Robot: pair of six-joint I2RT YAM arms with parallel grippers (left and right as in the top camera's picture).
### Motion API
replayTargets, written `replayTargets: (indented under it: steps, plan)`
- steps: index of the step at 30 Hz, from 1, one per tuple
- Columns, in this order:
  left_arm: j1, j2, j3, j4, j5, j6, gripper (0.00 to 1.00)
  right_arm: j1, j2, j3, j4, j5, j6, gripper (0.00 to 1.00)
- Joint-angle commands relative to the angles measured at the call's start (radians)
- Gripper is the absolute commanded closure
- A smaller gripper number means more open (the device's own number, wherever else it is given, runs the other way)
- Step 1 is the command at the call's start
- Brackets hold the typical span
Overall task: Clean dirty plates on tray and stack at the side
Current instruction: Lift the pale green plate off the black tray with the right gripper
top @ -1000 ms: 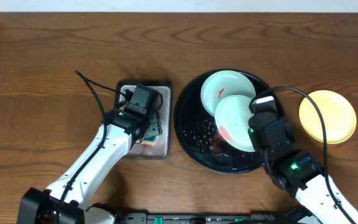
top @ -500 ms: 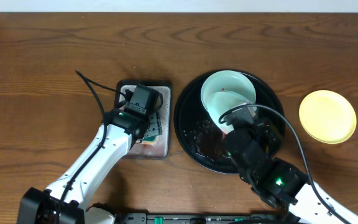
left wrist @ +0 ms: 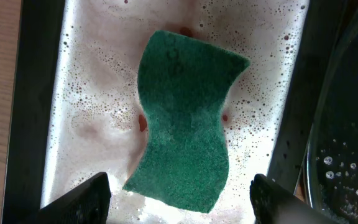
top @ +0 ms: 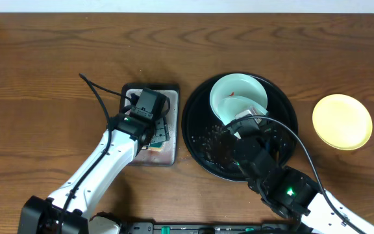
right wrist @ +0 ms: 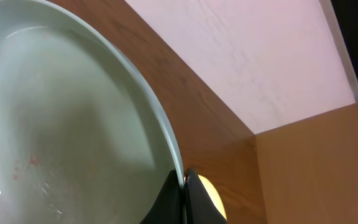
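Note:
The robot's right gripper will release the mint plate on top of the yellow plate (top: 343,121) (right wrist: 209,199), so that the two are stacked together.
My right gripper (right wrist: 184,186) is shut on the rim of a pale mint-green plate (right wrist: 67,124) with faint red smears. It holds the plate tilted on edge above the black tray (top: 193,133). In the overhead view the right gripper (top: 242,130) and its arm hide part of that plate. A second mint plate (top: 239,94) with a red smear lies at the back of the tray. The yellow plate (top: 342,121) lies on the table to the right. My left gripper (left wrist: 179,183) is open just above the green sponge (left wrist: 185,124).
The sponge lies in a rectangular grey metal tray (left wrist: 86,112) holding foamy water, left of the black tray (left wrist: 347,155). The left arm (top: 119,140) hangs over that tray (top: 171,91). Water drops and dark residue cover the black tray's left half.
My right arm has swung left from the tray's right side to over its middle, lifting the mint plate and tipping it on edge. The left arm has not moved.

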Motion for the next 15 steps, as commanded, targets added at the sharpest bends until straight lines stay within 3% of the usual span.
replayTargets:
  steps: [1,15]
  plan:
    - [0.002,0.006,-0.007,0.000,0.002,-0.005,0.27,0.012,-0.007,0.027,0.006,0.039,-0.014,0.99]
    - [0.002,0.006,-0.007,0.000,0.002,-0.005,0.27,0.012,-0.007,0.027,0.014,0.043,-0.029,0.99]
